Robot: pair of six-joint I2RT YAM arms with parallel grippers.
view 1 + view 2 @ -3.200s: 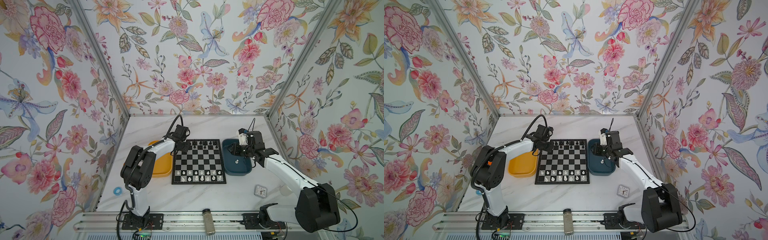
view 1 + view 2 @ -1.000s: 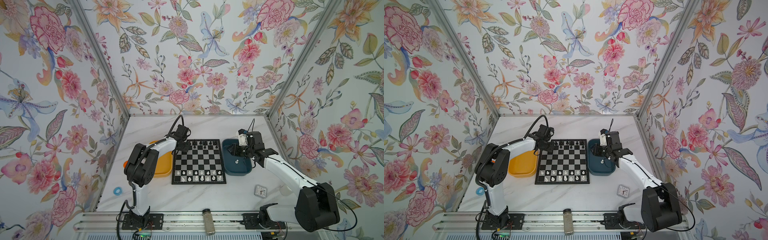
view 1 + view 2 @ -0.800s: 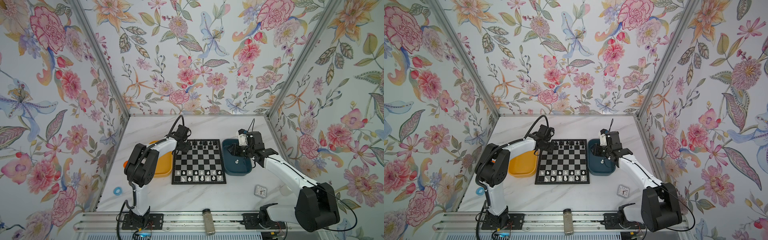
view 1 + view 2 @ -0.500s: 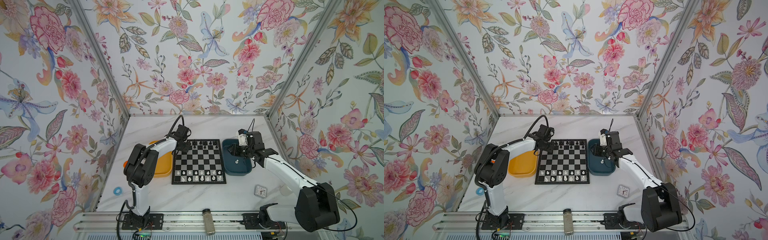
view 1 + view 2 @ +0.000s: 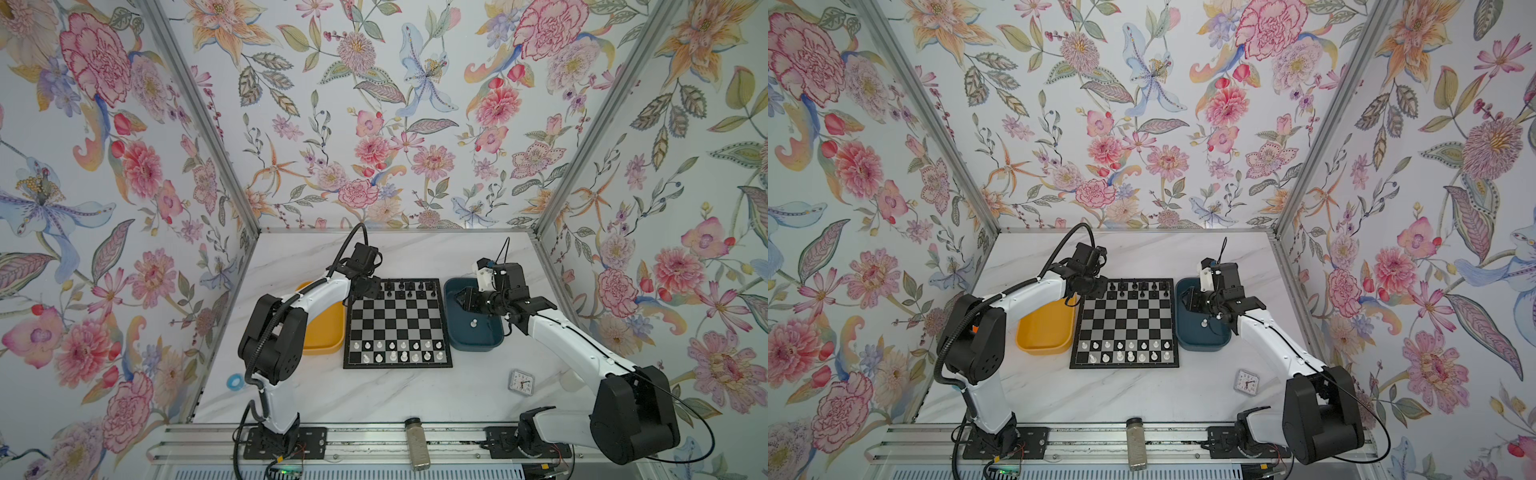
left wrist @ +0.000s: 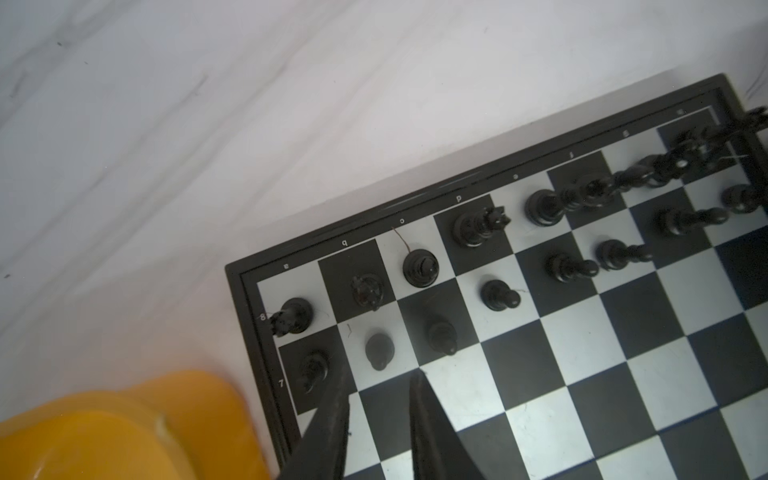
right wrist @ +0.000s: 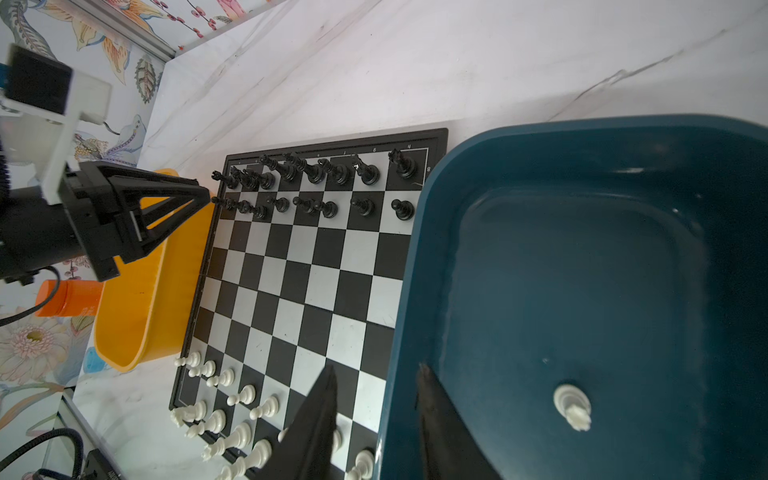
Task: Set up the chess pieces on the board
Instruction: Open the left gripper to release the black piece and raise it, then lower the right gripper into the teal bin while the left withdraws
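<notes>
Next, my right gripper moves to the white piece in the dark blue tray and closes on that piece's middle (image 5: 473, 323) (image 7: 573, 405), between base and top.
The board (image 5: 397, 320) lies mid-table, also in the left wrist view (image 6: 582, 340) and the right wrist view (image 7: 316, 266). Black chess pieces (image 5: 409, 286) fill its two far rows and white chess pieces (image 5: 392, 356) stand on its two near rows. My left gripper (image 6: 379, 374) hovers open and empty over the board's far left corner (image 5: 365, 286). A black pawn (image 6: 379, 351) stands just beyond its tips. My right gripper (image 7: 376, 370) is open and empty, straddling the dark blue tray's rim (image 5: 459, 300). One white piece (image 7: 573, 405) stands in that tray (image 5: 473, 323).
A yellow tray (image 5: 324, 332) sits left of the board and the dark blue tray (image 5: 478, 345) right of it. A small clock (image 5: 521, 381), a jar (image 5: 417, 442) at the front rail and a blue ring (image 5: 235, 380) lie nearer the front. An orange cylinder (image 7: 68, 297) stands left of the yellow tray.
The left arm's elbow has shifted slightly left since the earliest frames. Over the last second my left gripper has risen a little and opened wider, while the right arm has stayed still.
</notes>
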